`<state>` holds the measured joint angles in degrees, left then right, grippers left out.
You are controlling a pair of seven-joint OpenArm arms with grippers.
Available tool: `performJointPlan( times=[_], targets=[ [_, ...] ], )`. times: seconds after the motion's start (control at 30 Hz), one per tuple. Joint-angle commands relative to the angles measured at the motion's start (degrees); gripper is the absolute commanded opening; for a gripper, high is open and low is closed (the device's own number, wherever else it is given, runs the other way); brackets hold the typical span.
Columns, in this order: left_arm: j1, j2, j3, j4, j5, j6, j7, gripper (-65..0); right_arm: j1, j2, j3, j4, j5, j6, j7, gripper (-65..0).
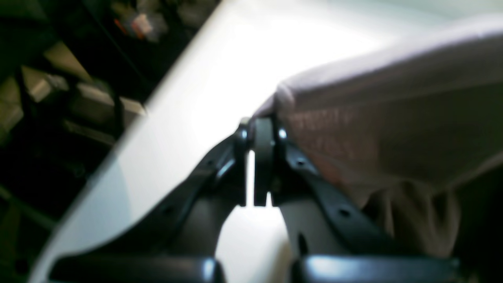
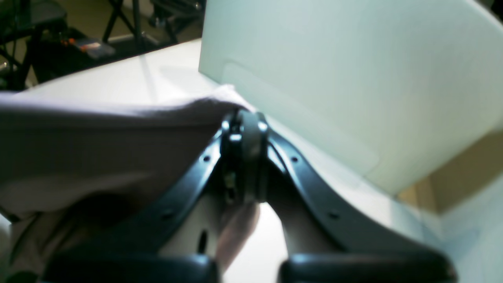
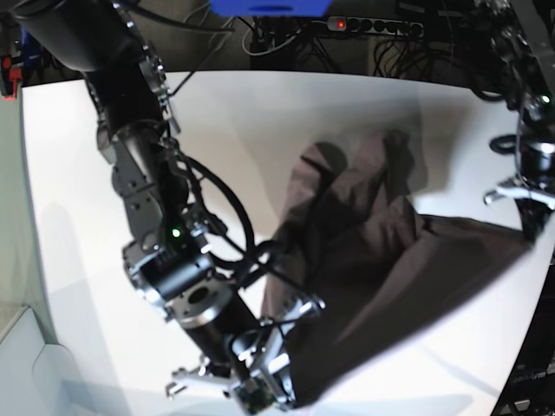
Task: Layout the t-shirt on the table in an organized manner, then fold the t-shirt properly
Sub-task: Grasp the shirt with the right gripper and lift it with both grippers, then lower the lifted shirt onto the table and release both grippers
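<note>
My right gripper needs to release its edge of the t-shirt, now stretched between my two grippers, on the white table (image 3: 94, 322), close beside the pale flat panel.
The mauve-pink t-shirt (image 3: 381, 260) hangs stretched between my two grippers, and its far part trails on the white table (image 3: 234, 121). My left gripper (image 3: 525, 230) is shut on one edge at the right side of the base view. The left wrist view shows its jaws (image 1: 261, 125) closed on the fabric (image 1: 393, 118) above the table (image 1: 235, 70). My right gripper (image 3: 289, 394) is shut on the other edge at the bottom of the base view. The right wrist view shows it (image 2: 243, 124) pinching the cloth (image 2: 98, 137).
A pale flat panel (image 2: 334, 78) stands beside the table near my right gripper, and it also shows in the base view (image 3: 22, 347). Dark cables and a power strip (image 3: 373, 26) lie beyond the far edge. The table edge (image 1: 129, 125) runs close to my left gripper.
</note>
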<state>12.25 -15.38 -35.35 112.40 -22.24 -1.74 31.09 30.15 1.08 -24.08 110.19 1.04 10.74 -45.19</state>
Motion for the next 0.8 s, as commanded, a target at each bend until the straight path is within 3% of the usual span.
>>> performJointPlan(
  times=[0.0, 0.1, 0.37, 0.77],
  targets=[
    [-1.7, -0.9, -1.6, 0.7, 1.0, 1.6, -1.3, -64.5, 2.3, -0.2, 0.6, 1.1, -1.3, -0.5, 2.0, -65.0],
    [-6.2, -1.6, -3.5, 1.1, 1.0, 1.6, -1.3, -64.5, 3.1, 0.0, 0.6, 1.2, -1.4, -0.5, 2.0, -65.0],
    [-16.2, -9.3, -4.0, 1.1, 1.0, 1.5, -1.3, -64.5, 2.7, 2.7, 0.6, 3.9, -1.5, -0.5, 2.0, -65.0],
    [-20.2, -10.3, 0.1, -1.0, 1.0, 1.5, -1.7, -64.5, 1.9, 3.8, 1.9, 4.8, -7.9, -0.5, 2.0, -65.0]
  ],
)
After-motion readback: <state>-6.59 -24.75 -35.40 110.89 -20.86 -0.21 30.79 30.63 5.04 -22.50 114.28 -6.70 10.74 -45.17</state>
